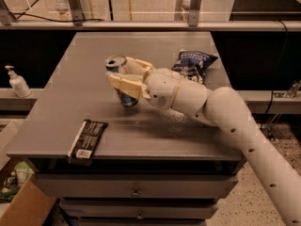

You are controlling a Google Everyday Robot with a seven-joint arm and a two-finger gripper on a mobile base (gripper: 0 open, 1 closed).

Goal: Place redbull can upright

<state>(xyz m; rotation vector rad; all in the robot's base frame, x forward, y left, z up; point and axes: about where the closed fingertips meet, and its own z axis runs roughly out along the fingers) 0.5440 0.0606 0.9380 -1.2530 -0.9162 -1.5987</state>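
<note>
The robot's gripper should release the redbull can on the table [133,113], between the black snack bar wrapper and the chip bag.
The redbull can [121,81] is a slim blue and silver can with its silver top end up, tilted slightly left. It is over the middle of the grey table [56,112], its base at or just above the surface. My gripper [123,75] comes in from the right on a white arm and its tan fingers [123,85] are shut around the can's middle.
A dark blue chip bag [194,63] lies behind the arm at the table's back right. A black snack bar wrapper [86,140] lies at the front left edge. A white pump bottle [17,82] stands on a shelf to the left. A cardboard box [23,206] sits on the floor.
</note>
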